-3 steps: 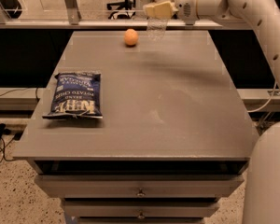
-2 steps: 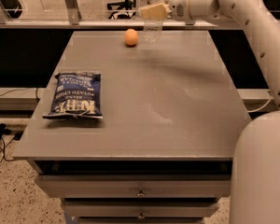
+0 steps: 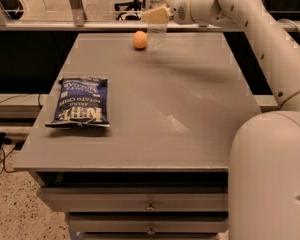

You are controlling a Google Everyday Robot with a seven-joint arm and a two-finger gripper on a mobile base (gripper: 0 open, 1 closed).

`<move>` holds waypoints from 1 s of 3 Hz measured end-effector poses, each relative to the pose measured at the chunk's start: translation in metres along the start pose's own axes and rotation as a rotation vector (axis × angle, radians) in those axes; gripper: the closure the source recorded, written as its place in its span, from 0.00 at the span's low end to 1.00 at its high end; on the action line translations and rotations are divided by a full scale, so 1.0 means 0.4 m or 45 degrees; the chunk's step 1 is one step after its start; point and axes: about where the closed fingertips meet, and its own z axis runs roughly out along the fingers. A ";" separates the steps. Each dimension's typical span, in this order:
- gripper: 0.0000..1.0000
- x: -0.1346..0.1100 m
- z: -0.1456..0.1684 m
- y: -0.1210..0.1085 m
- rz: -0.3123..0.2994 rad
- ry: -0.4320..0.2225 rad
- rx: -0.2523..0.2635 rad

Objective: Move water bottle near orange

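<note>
I will use my gripper to set the water bottle down on the grey table [image 3: 157, 54] next to the orange, on my arm's side. The bottle is now upright beside the orange but still held just above the table, so it needs to go a little lower before I let go.
The orange [image 3: 140, 39] sits on the grey table [image 3: 190, 109] near its far edge. The water bottle [image 3: 157, 35], clear with a white cap, stands upright just right of the orange, a small gap between them. My gripper [image 3: 157, 15] reaches in from the right on the white arm and is shut around the bottle's upper part, hiding the label. I cannot tell whether the bottle's base touches the table.
A blue potato chips bag [image 3: 81, 101] lies flat at the table's left side. Drawers [image 3: 150, 204] sit below the front edge. My white arm [image 3: 270, 44] spans the right side. A rail and chair legs stand behind the table.
My gripper has carried the water bottle a little to the left, closer to the orange. The orange and the chips bag have not moved.
</note>
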 end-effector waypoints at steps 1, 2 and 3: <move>1.00 0.021 0.023 -0.014 0.015 0.032 0.019; 1.00 0.040 0.030 -0.031 0.033 0.055 0.041; 1.00 0.054 0.037 -0.042 0.057 0.065 0.053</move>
